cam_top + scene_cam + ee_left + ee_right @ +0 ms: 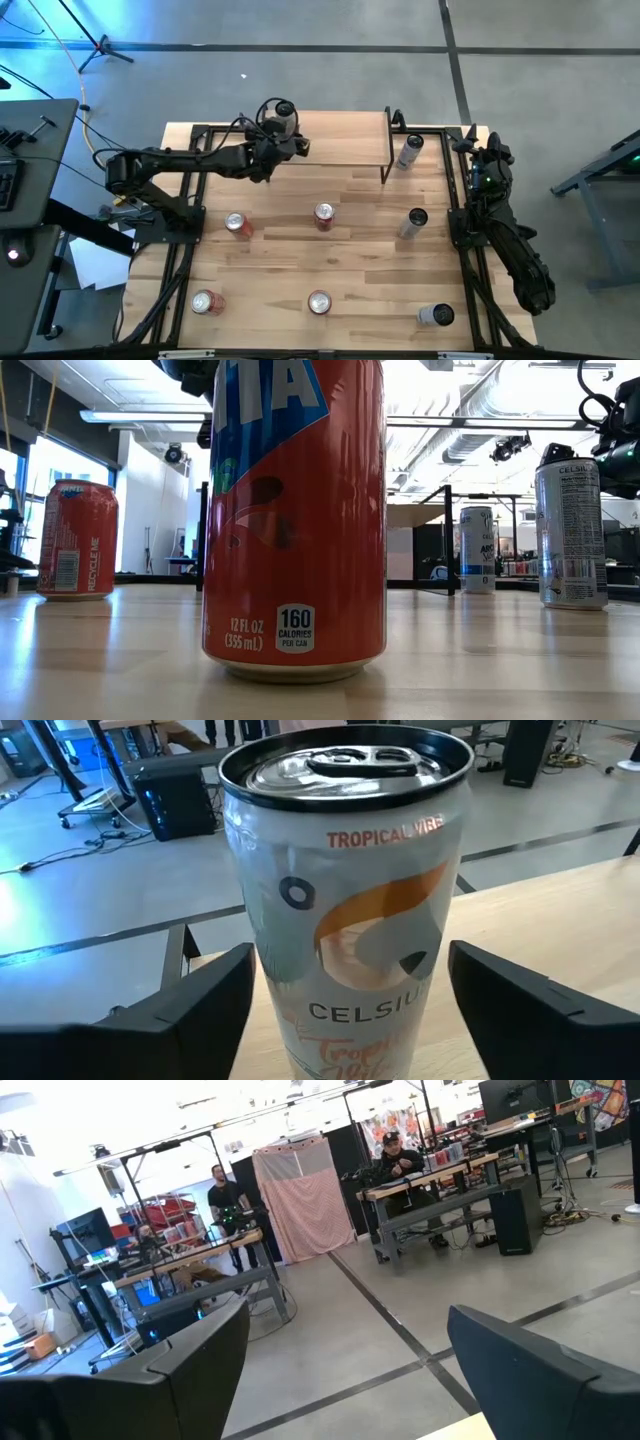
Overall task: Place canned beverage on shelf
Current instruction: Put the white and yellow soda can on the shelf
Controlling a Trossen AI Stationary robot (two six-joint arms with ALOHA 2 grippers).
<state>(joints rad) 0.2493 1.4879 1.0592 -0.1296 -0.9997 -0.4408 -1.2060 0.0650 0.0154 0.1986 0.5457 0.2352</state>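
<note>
The Celsius can has a gap to the shelf's side frame, so my left gripper needs to open, take the can [360, 930] deeper and shift it toward that frame.
A slim white Celsius can [345, 920] stands upright at the far left corner of the shelf [345, 140], a low riser with a light wooden top on black legs; in the high view this can [283, 112] shows from above. My left gripper [284, 130] reaches to it from the near side and is shut on it. In the wrist view the can's base is cut off. My right gripper [348, 1370] waits open at the table's right edge [478, 145], with nothing between its fingers. My left gripper has the can [262, 990] pinched between the tips of its two fingers, one finger [205, 1010] on each side, about halfway down the can. The fingers come nearly level from the table's near left side. The can stays upright; its base is out of the picture.
Red and orange cans [238, 223] [324, 215] [206, 302] [319, 302] stand on the table in front of the shelf; the last fills the low view [295, 520]. Slim cans [410, 152] [413, 222] [435, 315] stand along the right. Black rails [190, 200] frame the table.
</note>
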